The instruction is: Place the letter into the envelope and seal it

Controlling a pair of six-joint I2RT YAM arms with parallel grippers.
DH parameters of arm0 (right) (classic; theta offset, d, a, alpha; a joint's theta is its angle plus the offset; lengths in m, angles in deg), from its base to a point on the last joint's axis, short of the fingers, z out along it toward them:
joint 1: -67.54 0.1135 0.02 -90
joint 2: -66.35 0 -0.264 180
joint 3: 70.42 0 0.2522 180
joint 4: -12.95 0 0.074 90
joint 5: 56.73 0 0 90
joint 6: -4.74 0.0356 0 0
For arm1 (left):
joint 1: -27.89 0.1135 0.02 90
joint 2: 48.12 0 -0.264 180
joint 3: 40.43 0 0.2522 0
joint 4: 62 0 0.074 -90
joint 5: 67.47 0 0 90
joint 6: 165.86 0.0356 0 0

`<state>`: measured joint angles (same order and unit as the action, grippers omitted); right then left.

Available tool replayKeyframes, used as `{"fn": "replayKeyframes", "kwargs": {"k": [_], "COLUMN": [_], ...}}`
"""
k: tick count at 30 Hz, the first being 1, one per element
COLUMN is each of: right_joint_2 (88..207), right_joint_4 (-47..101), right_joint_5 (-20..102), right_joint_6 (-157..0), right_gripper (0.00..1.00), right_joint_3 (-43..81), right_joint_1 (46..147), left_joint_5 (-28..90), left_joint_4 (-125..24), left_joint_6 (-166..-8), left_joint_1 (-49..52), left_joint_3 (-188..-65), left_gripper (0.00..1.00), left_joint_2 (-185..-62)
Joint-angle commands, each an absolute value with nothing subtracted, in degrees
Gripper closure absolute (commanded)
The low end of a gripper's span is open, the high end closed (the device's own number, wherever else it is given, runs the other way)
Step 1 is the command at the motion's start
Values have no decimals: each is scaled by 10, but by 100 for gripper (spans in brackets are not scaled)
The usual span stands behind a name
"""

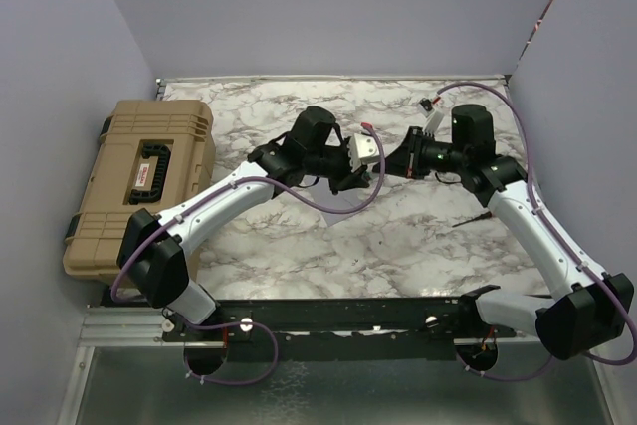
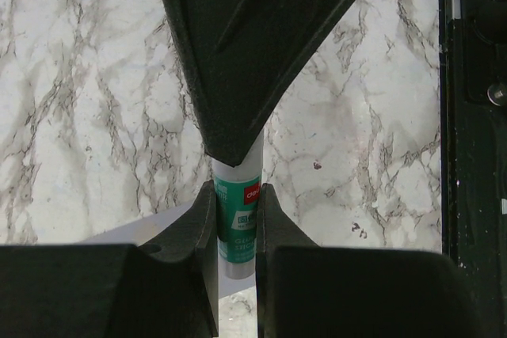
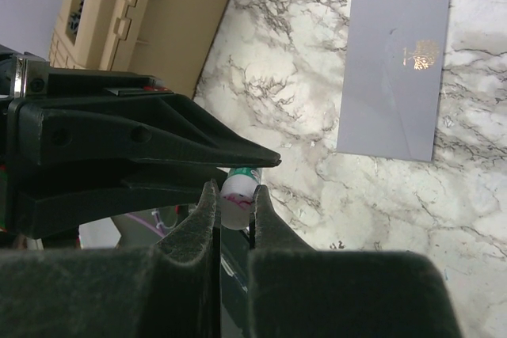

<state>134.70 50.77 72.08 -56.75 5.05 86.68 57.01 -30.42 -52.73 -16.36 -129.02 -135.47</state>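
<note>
The robot's left gripper will set the glue stick down on the marble [image 1: 300, 203] beside the envelope, toward the tan case.
A green-and-white glue stick [image 2: 238, 223] is held above the marble table between both grippers. My left gripper [image 2: 238, 191] is shut on its labelled body. My right gripper [image 3: 235, 195] is shut on its white end [image 3: 240, 184], coming in from the opposite side as a dark wedge [image 2: 253, 53]. In the top view the two grippers meet nose to nose over the middle of the table [image 1: 383, 164]. The envelope [image 3: 396, 61], light grey with a small gold emblem, lies flat on the table below and beyond them.
A big tan hard case [image 1: 139, 181] lies along the left side of the table. Grey walls close in the left, back and right. A black mounting rail [image 1: 328, 316] runs along the near edge.
</note>
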Motion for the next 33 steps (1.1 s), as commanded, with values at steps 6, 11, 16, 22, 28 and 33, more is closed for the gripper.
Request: {"fn": "replayKeyframes", "kwargs": {"k": [6, 11, 16, 22, 28, 33], "right_joint_2": [1370, 1382, 1396, 1416, 1400, 1392], "right_joint_4": [533, 501, 462, 408, 417, 550], "right_joint_5": [743, 764, 773, 751, 707, 605], "right_joint_6": [-531, -501, -468, -428, -429, -517], "right_gripper": [99, 99, 99, 99, 99, 95], "right_joint_3": [-1, -37, -69, -110, -86, 50], "right_joint_1": [928, 944, 970, 996, 999, 997], "left_joint_5": [692, 718, 714, 709, 680, 614], "left_joint_4": [-447, -447, -448, -471, -480, -596], "left_joint_6": [-480, -466, -460, -468, -486, -630], "left_joint_1": [-184, -193, -197, -197, -197, -197], "left_joint_3": [-1417, -1423, -1431, -1417, -1387, -1259], "left_gripper": [100, 100, 100, 100, 100, 100], "left_joint_2": [-1367, -1374, -1379, -1381, -1366, -1317]}}
